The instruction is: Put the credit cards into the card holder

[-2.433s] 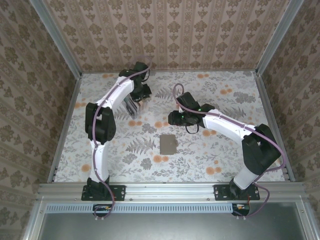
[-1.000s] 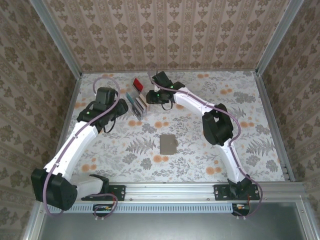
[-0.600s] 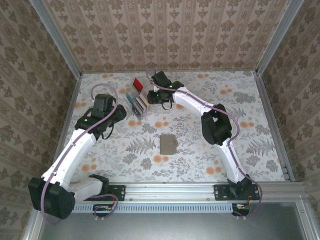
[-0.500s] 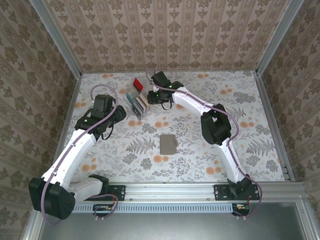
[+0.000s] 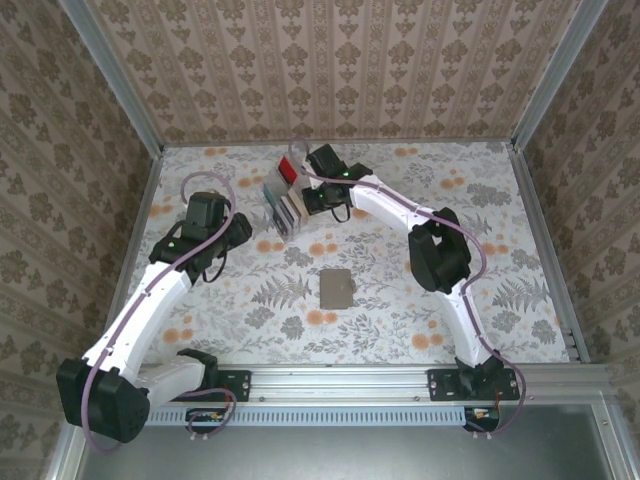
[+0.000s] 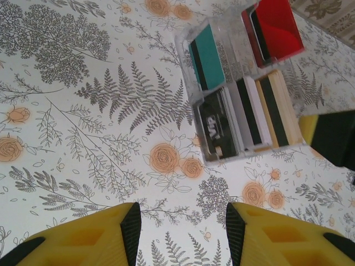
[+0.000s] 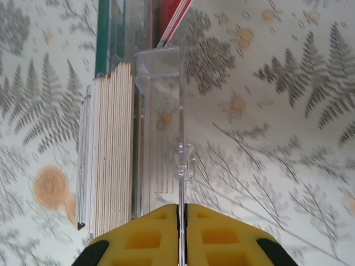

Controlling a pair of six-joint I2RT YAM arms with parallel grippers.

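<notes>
Next, my right gripper lets go of the clear plastic rack on the tablecloth (image 5: pixel 336 221) just behind the grey card holder.
The credit cards stand in a clear plastic rack (image 5: pixel 281 207) at the back of the table: a red card (image 6: pixel 277 27), a teal card (image 6: pixel 209 58), white cards (image 6: pixel 256 113) and a beige stack (image 6: pixel 283 108). My right gripper (image 7: pixel 182 213) is shut on the rack's thin clear side wall (image 7: pixel 181 138), just right of the beige stack (image 7: pixel 113 149). The left gripper (image 6: pixel 180 221) hangs open over bare table, to the left of the rack, holding nothing. In the middle of the table the grey card holder (image 5: pixel 337 288) lies flat and closed, away from both grippers.
The floral tablecloth (image 5: pixel 420 300) is ringed by patterned walls with metal rails (image 5: pixel 135 250) along the left and right sides. The right arm (image 5: pixel 400 210) arches across the back of the table above the card holder. A dark card (image 6: pixel 219 124) sits at the rack's near end.
My right gripper has closed onto the rack's clear wall, and the rack has shifted slightly to the right and back. The left arm has moved up and away to the left.
</notes>
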